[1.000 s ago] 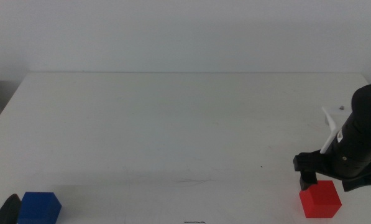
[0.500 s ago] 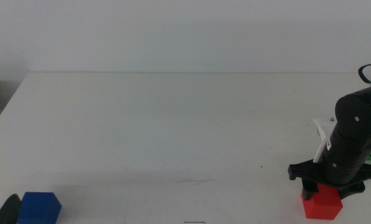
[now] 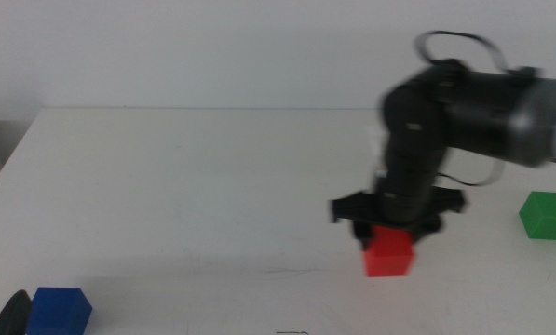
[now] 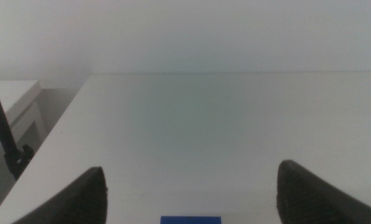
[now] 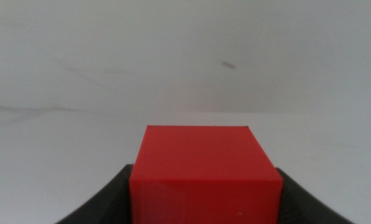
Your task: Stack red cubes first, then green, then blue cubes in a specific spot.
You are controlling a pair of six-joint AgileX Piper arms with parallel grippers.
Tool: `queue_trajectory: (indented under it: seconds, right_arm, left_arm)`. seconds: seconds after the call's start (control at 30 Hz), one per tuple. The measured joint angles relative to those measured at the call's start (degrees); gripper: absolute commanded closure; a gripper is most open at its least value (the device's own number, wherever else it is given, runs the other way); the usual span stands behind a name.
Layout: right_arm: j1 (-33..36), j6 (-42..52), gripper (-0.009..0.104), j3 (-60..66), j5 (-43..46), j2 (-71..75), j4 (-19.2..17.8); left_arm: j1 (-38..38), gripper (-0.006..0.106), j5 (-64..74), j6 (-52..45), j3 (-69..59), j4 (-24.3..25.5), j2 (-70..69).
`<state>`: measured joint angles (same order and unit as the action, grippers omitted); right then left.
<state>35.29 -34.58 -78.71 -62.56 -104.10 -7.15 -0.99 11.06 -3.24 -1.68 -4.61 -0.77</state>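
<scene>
The robot's right gripper should put the red cube down by the thin scratch in the middle of the white table (image 3: 291,251).
My right gripper (image 3: 389,244) is shut on the red cube (image 3: 390,254) and holds it just above the white table (image 3: 212,186), right of its middle. In the right wrist view the red cube (image 5: 204,171) sits between the two dark jaws. The green cube (image 3: 547,215) stands on the table at the far right. The blue cube (image 3: 59,311) stands at the front left; its top edge (image 4: 190,219) shows in the left wrist view between the open jaws of my left gripper (image 4: 190,193), which waits at the front left corner (image 3: 12,314).
The table's left edge (image 3: 7,154) drops off to a white piece of furniture (image 4: 11,106). A dark pole (image 4: 2,134) stands left of the table in the left wrist view. A white wall runs behind the table.
My right gripper closed on the red cube at the front right, lifted it and carried it left toward the table's middle. The green cube came into view behind it. The left arm stayed still.
</scene>
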Motion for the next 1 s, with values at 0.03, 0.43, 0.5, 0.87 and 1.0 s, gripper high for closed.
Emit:
queue_trajectory:
  seconds: [0.03, 0.43, 0.5, 0.87, 1.0]
  right_arm:
    - [0.89, -0.37, 0.096, -1.89, -0.75, -1.34, 0.00]
    - [7.49, -4.39, 0.096, -27.84, -6.76, -20.85, 0.00]
    - [8.16, -4.39, 0.096, -30.35, -6.76, -22.85, 0.07]
    - [8.67, -5.91, 0.088, -32.38, -7.26, -25.75, 0.44]
    - [8.67, -6.80, 0.069, -32.38, -7.28, -25.75, 0.28]
  left_arm:
    - [0.00, 0.007, 0.00, 0.00, 0.00, 0.00, 0.00]
    - [0.00, 0.007, 0.00, 0.00, 0.00, 0.00, 0.00]
    - [0.00, 0.007, 0.00, 0.00, 0.00, 0.00, 0.00]
    - [0.00, 0.007, 0.00, 0.00, 0.00, 0.00, 0.00]
    - [0.00, 0.007, 0.00, 0.00, 0.00, 0.00, 0.00]
